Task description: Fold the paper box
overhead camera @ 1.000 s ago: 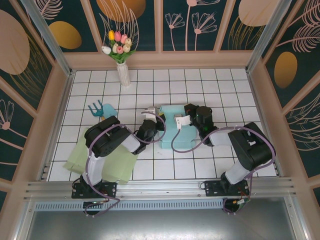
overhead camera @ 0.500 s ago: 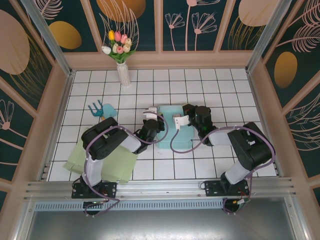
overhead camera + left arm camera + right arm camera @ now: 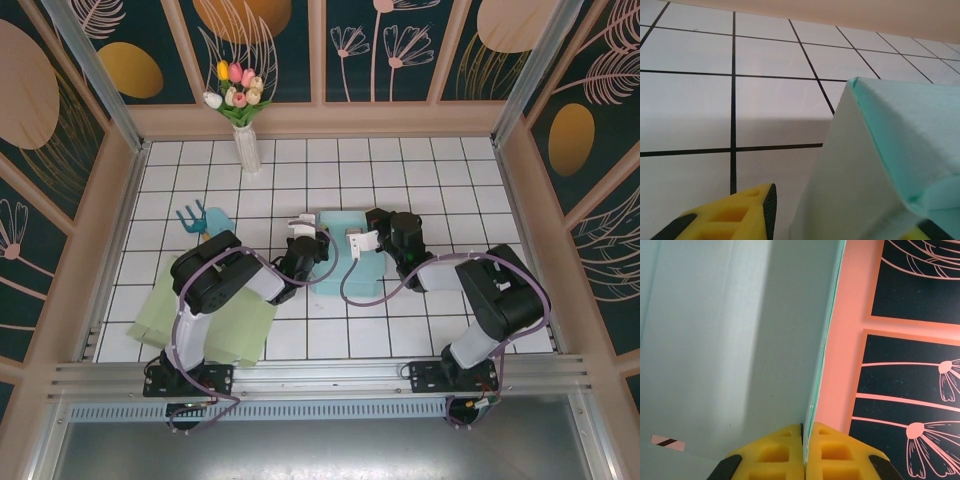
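Note:
The side of the paper box slants off-centre between my left gripper's open fingers, so my left gripper will back away, line up and then pinch the folded corner [image 3: 885,145].
The paper box [image 3: 345,262] is pale teal and lies on the white tiled table between the two arms. My left gripper [image 3: 305,243] is at its left side. In the left wrist view a corner of the box [image 3: 885,160] stands between the jaws of the left gripper [image 3: 845,222]. One yellow finger [image 3: 740,215] is clear of the box wall, so the jaws are open. My right gripper [image 3: 368,238] is at the box's upper right. Seen from the right wrist, the right gripper [image 3: 805,442] is shut on the thin edge of a raised box wall [image 3: 740,340].
A white vase of tulips [image 3: 244,140] stands at the back left. A small blue object [image 3: 205,222] lies left of the left arm. A pale green sheet [image 3: 205,315] lies under that arm. Salmon-framed walls [image 3: 320,118] close in the table.
The left gripper's jaws have come apart and let go of the box's left wall, and it has shifted slightly up and right. The right gripper stays clamped on the box wall.

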Controlling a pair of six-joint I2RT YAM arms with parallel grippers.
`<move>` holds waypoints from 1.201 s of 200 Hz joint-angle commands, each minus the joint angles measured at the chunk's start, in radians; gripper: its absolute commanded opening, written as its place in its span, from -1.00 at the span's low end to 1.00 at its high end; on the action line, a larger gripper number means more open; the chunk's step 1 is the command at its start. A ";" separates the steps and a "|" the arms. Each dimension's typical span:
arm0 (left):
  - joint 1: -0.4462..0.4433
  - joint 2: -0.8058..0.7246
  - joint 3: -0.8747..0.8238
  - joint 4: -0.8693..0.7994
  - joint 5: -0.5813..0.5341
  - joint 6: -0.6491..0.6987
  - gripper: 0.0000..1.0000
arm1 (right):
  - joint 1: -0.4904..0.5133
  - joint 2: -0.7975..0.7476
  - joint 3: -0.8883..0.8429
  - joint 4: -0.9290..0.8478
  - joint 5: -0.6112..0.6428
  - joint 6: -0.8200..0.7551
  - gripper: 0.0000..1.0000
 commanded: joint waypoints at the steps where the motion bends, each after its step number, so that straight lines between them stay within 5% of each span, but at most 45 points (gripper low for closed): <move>1: 0.042 0.039 0.018 -0.068 -0.096 0.019 -0.38 | -0.015 -0.001 -0.024 -0.115 0.001 0.007 -1.00; 94: 0.044 0.014 -0.015 -0.204 -0.371 -0.006 -0.89 | -0.037 -0.006 -0.014 -0.098 0.065 0.028 -1.00; 127: 0.044 0.011 -0.020 -0.242 -0.405 -0.020 -1.00 | -0.039 0.005 -0.014 -0.095 0.073 0.031 -1.00; 149: 0.045 -0.006 -0.035 -0.198 -0.321 0.013 -1.00 | -0.036 0.012 -0.012 -0.093 0.066 0.037 -1.00; 198: 0.044 -0.126 -0.128 -0.045 -0.028 0.060 -0.27 | -0.033 0.027 0.008 -0.117 0.064 0.073 -1.00; 240: 0.045 -0.250 -0.225 0.041 0.075 0.061 -0.03 | -0.024 0.033 0.020 -0.131 0.075 0.084 -1.00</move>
